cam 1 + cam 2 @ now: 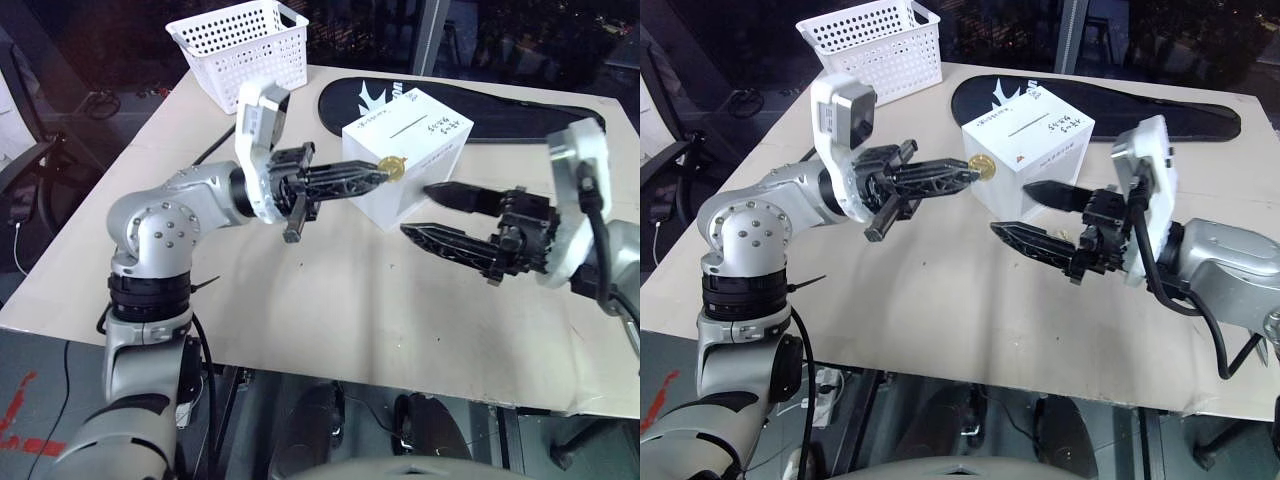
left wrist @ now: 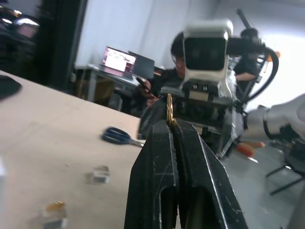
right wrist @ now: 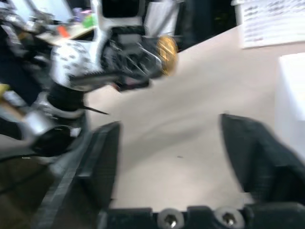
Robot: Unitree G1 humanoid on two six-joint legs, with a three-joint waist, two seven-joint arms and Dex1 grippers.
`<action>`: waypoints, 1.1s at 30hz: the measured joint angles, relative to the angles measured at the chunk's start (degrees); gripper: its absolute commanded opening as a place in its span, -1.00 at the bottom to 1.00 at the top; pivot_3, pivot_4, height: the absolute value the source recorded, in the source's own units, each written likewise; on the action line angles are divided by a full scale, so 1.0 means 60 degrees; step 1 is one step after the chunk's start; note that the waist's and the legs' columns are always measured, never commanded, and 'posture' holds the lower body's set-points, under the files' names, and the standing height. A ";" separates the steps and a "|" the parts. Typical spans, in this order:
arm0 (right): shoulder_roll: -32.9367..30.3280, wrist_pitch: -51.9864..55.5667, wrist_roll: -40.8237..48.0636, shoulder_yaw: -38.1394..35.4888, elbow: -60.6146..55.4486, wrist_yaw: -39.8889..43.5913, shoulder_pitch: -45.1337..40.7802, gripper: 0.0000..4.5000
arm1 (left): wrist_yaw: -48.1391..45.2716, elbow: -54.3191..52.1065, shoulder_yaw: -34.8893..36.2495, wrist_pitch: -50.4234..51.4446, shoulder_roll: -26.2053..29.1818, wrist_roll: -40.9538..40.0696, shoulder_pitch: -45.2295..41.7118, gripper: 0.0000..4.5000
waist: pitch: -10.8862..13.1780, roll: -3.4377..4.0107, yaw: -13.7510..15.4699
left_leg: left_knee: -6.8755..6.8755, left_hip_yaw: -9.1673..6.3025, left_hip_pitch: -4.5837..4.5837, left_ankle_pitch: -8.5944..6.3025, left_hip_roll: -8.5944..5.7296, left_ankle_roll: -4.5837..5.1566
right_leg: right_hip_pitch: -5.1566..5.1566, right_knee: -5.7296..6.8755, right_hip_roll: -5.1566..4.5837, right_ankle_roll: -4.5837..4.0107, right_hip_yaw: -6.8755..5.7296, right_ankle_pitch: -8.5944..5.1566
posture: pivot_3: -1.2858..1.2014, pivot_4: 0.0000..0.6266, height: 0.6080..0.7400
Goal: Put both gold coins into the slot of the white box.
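Note:
Next, I release the gold coin from my left gripper in the dark slot on the white box's upper side [image 1: 408, 124].
My left gripper [image 1: 381, 172] is shut on a gold coin [image 1: 393, 168], pinched at the fingertips and held in the air in front of the white box [image 1: 410, 165]. The box stands on the table with its slot [image 1: 408, 127] on the upper face, above and behind the coin. The left wrist view shows the coin [image 2: 169, 108] edge-on between the closed fingers [image 2: 159, 157]. My right gripper [image 1: 414, 210] stands open and empty just right of the coin, in front of the box. From the right wrist view the coin [image 3: 167, 54] shows beyond that gripper's spread fingers [image 3: 101, 157].
A white perforated basket [image 1: 240, 45] stands at the table's far left and a black bag [image 1: 500, 112] lies behind the box. Blue-handled scissors [image 2: 116, 136] and small clear holder pieces [image 2: 100, 174] lie on the table. A person [image 2: 178, 50] sits beyond the table.

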 measured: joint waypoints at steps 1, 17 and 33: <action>-0.0236 -0.0058 -0.0437 -0.0264 -0.0154 0.0092 0.0321 0.89 | 0.0263 0.0212 0.0077 -0.0025 -0.0073 0.0055 -0.0205 -1.00 | 0.0000 0.0000 0.0032 | 0.0002 -0.0003 -0.0004 0.0000 -0.0003 0.0000 | 0.0000 0.0000 0.0001 0.0002 -0.0005 0.0000 | 0.03 -0.52 1.00; -0.1216 -0.0406 -0.3450 -0.2490 -0.0995 0.0214 0.1693 0.89 | 0.1120 0.8611 -0.2739 -0.1039 -0.1551 0.5658 -0.5767 -1.00 | 0.0020 -0.0033 0.0196 | 0.0014 0.0011 -0.0038 -0.0008 -0.0016 0.0020 | -0.0015 -0.0008 0.0041 0.0042 -0.0044 0.0020 | 0.03 -0.52 1.00; -0.0781 -0.0509 -0.3503 -0.2610 -0.1610 -0.0545 0.2161 0.89 | 0.1176 1.2476 -0.2311 -0.3686 -0.3223 0.7881 -0.7525 -1.00 | 0.0023 -0.0038 0.0217 | 0.0021 0.0007 -0.0051 -0.0021 -0.0025 0.0040 | -0.0017 -0.0014 0.0018 0.0047 -0.0059 0.0023 | 0.03 -0.52 1.00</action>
